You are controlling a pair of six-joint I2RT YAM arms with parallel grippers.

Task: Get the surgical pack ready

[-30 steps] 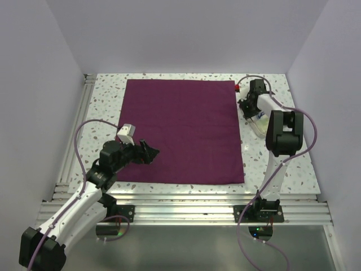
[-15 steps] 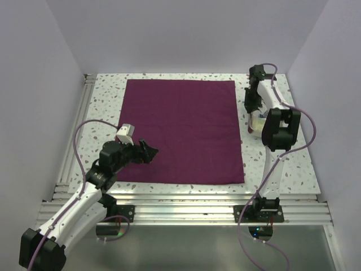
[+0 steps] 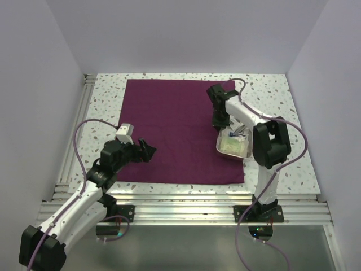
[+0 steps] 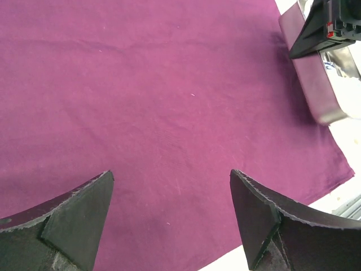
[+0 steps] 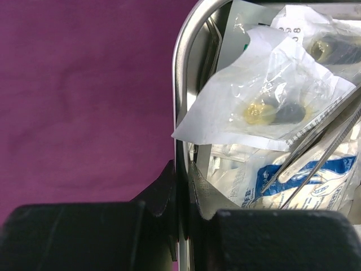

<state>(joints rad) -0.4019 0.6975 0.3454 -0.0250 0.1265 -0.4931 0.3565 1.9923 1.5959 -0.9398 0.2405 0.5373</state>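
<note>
Next, I release the metal tray with my right gripper on the purple cloth, just to the near side (image 3: 200, 145) of its middle.
The surgical pack is a plum-purple cloth (image 3: 175, 130) (image 4: 169, 101) (image 5: 84, 84) spread flat as a big square on the table. A metal tray (image 3: 221, 148) (image 5: 181, 84) of sealed packets (image 5: 265, 96) and tweezers (image 5: 316, 141) is held up above the cloth's near right part. My right gripper (image 3: 220, 130) (image 5: 181, 169) is shut on the tray's left rim, one finger inside and one outside. Over the cloth's near left part my left gripper (image 3: 151, 152) (image 4: 171, 174) hovers open and empty.
The speckled table (image 3: 101, 107) shows around the cloth, with white walls on three sides. An aluminium rail (image 3: 186, 200) runs along the near edge. In the left wrist view the tray's wall (image 4: 316, 96) mirrors the purple cloth beside the right gripper (image 4: 330, 22).
The right arm has swung left and nearer, carrying the tray from the table's back right onto the cloth's right side. The left arm has stayed put.
</note>
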